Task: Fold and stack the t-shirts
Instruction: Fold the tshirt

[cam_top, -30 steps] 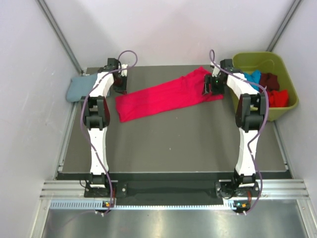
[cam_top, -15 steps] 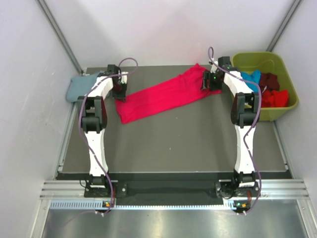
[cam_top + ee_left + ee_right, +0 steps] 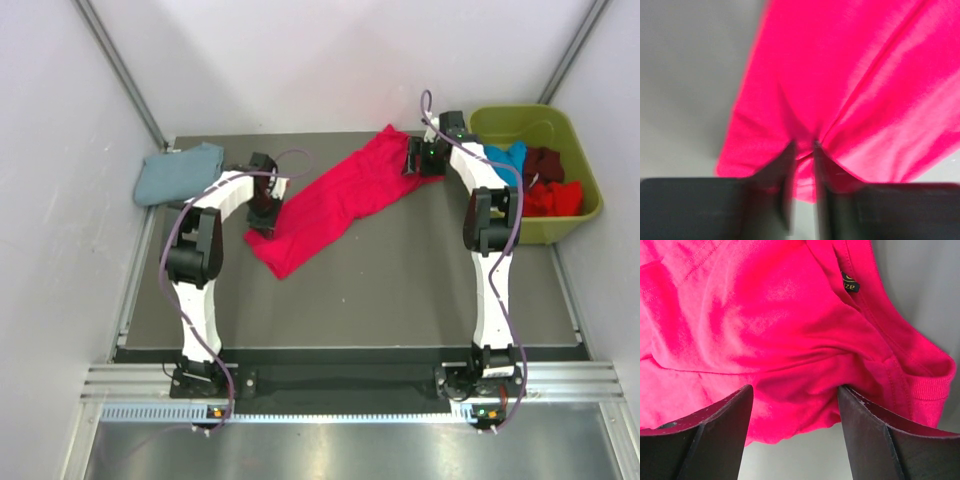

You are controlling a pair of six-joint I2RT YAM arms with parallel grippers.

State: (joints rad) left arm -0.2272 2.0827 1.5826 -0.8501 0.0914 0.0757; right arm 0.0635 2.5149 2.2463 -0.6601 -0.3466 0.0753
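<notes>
My left gripper will take the hem's corner [image 3: 249,237] and swing it toward the front, because the crimson-red t-shirt lies diagonally and this gripper bunches a fold inside the hem.
A crimson-red t-shirt [image 3: 340,195] lies stretched diagonally across the dark table, from the back right toward the front left. My left gripper [image 3: 262,208] is at its left end. In the left wrist view the gripper [image 3: 802,147] is shut on a fold of the red cloth [image 3: 850,75]. My right gripper [image 3: 420,160] is over the shirt's collar end. In the right wrist view it [image 3: 795,390] is open, its jaws wide apart on either side of the red cloth [image 3: 765,315]. A dusty blue-grey t-shirt [image 3: 180,172] lies folded at the back left.
An olive-green bin [image 3: 520,112] stands at the back right, holding bright blue [image 3: 512,157], maroon [image 3: 545,160] and red [image 3: 560,197] t-shirts. White walls enclose the table on three sides.
My left gripper has moved forward and to the right, dragging the red shirt's left end with it, so the shirt lies more steeply diagonal. My right gripper has shifted slightly toward the back.
</notes>
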